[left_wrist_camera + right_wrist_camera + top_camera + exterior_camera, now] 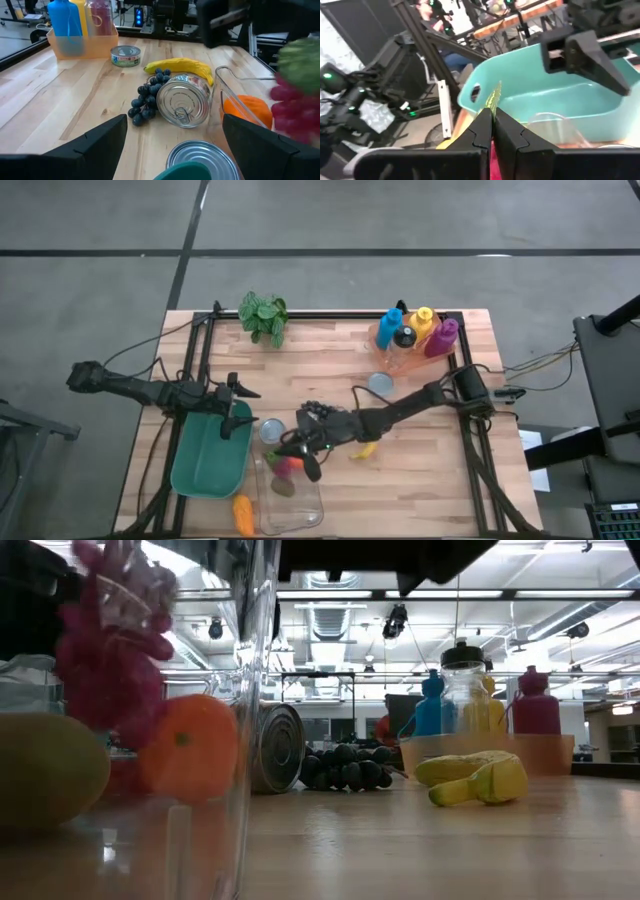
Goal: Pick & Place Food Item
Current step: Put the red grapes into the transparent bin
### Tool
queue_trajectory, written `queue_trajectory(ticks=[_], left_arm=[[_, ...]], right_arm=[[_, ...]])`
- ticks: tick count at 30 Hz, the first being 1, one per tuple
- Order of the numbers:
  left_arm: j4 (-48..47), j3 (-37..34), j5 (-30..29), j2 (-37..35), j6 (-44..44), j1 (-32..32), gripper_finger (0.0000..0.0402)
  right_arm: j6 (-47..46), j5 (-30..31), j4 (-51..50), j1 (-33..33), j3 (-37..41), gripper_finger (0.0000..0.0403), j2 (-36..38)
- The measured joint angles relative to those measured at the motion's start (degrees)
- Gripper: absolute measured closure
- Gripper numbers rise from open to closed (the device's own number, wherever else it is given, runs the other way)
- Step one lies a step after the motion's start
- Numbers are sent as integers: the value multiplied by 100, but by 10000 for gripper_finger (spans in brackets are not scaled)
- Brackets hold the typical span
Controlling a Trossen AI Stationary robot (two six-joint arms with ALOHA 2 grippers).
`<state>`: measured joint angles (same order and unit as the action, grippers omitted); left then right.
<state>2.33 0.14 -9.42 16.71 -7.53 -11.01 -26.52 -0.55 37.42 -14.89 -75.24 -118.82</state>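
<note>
Next, my right gripper releases the pink-red cluster, which is held over the container now, in the far end of the clear container [278,458], beside the orange.
My right gripper [303,456] is shut on a pink-red cluster of fruit [105,635] with a green top, held over the clear container [292,500] near the table's front edge. The cluster [295,100] also shows in the left wrist view. An orange [190,745] and a yellow-green fruit [45,770] lie in the container. My left gripper [238,395] waits open, with nothing between its fingers, above the far end of the teal bin [208,458]. My right gripper pinches the cluster's thin green stalk [495,97] between its two fingers [477,132]. The fingers come nearly level from the table's right. The pink fruit [492,162] hangs below the fingers, lifted clear above the orange in the container.
Two cans [271,430], dark grapes [320,417] and a banana [364,450] lie mid-table. A flat tin [380,383] and a tray of bottles [412,338] stand at the far right, a plant [263,316] at the back. A carrot [243,515] lies by the container.
</note>
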Motion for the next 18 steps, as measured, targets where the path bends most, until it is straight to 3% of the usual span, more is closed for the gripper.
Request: queue_trajectory(ticks=[18], left_arm=[[0,-1,1,4,0,0,66]], right_arm=[[-290,-93,1,41,-22,394,-280]])
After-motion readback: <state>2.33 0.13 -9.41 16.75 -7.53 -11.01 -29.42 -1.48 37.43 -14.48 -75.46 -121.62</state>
